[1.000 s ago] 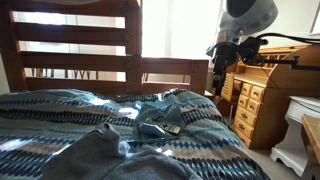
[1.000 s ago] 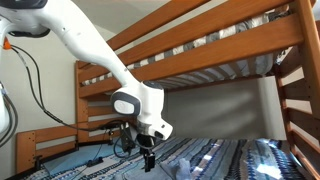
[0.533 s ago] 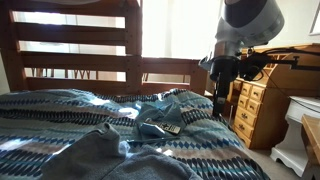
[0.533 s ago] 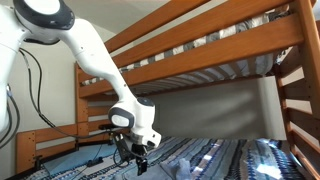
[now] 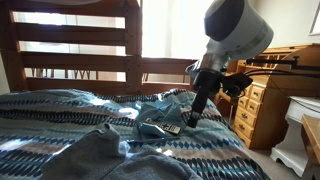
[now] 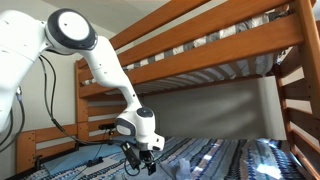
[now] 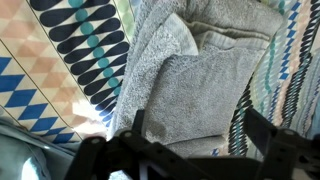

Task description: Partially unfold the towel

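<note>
My gripper needs to close on the folded edge (image 5: pixel 174 170) (image 7: pixel 142 78) of the towel that faces the wooden desk, so it can lift that edge.
The towel (image 7: pixel 190 70) is a plain grey-blue cloth with thick folds. It fills the middle of the wrist view and lies on the zigzag bedspread (image 7: pixel 290 60). In an exterior view it shows as a grey heap in the near foreground. My gripper (image 7: pixel 197 135) is open, with its two dark fingers spread well above the towel and nothing between them. In both exterior views the gripper (image 5: pixel 190 119) (image 6: pixel 140 169) hangs over the bed.
A wooden desk (image 5: pixel 262 105) stands close beside the bed, behind the arm. The bunk-bed frame (image 5: pixel 80 60) and upper bunk (image 6: pixel 220 50) hem the space. A small dark object (image 5: pixel 172 129) rests by the towel.
The arm has swung in from beside the desk and come down over the bed. The gripper now hangs well above the towel. The towel has not moved.
</note>
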You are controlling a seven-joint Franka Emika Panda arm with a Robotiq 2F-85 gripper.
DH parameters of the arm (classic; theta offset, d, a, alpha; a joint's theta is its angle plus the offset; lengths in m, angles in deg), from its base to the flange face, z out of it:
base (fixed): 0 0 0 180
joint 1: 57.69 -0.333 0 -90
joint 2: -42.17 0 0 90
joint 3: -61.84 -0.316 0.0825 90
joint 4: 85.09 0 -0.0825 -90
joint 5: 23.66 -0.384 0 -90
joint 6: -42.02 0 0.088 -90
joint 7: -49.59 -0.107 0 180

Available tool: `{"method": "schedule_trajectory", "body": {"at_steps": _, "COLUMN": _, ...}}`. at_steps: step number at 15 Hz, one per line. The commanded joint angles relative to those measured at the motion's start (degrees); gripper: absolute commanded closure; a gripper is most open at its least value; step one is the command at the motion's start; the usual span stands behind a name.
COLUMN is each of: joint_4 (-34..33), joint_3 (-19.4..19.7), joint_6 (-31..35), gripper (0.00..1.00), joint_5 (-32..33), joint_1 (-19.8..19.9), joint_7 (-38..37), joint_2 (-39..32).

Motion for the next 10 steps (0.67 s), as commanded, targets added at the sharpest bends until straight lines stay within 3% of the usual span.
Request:
{"method": "schedule_trajectory", "body": {"at_steps": 1, "joint_4": -6.4, "joint_3": -3.2, "joint_6": 4.2, "gripper": 0.0, "joint_5": -10.2, "joint_1": 3.8, "joint_7": 9.2, "joint_2": -7.8}}
{"method": "schedule_trajectory", "body": {"at_steps": 6, "joint_4": -11.7, "joint_3": -4.6, "joint_6": 4.6, "gripper": 0.0, "joint_5": -21.9, "joint_1": 7.4, "joint_7": 21.3, "joint_2": -13.8}}
{"method": "schedule_trajectory", "body": {"at_steps": 8, "joint_4": -11.6, "joint_3": -4.1, "joint_6": 3.0, "gripper": 0.0, "joint_5": -20.1, "joint_1": 7.1, "joint_7": 23.9, "joint_2": -14.9}}
{"method": "schedule_trajectory", "body": {"at_steps": 9, "joint_4": -9.9, "joint_3": -3.4, "joint_6": 3.4, "gripper": 0.0, "joint_5": -18.8, "joint_1": 6.9, "joint_7": 20.2, "joint_2": -12.5}}
{"method": "schedule_trajectory", "body": {"at_steps": 10, "joint_4": -10.2, "joint_3": -3.4, "joint_6": 3.3, "gripper": 0.0, "joint_5": -18.8, "joint_1": 6.9, "joint_7": 21.3, "joint_2": -13.4}}
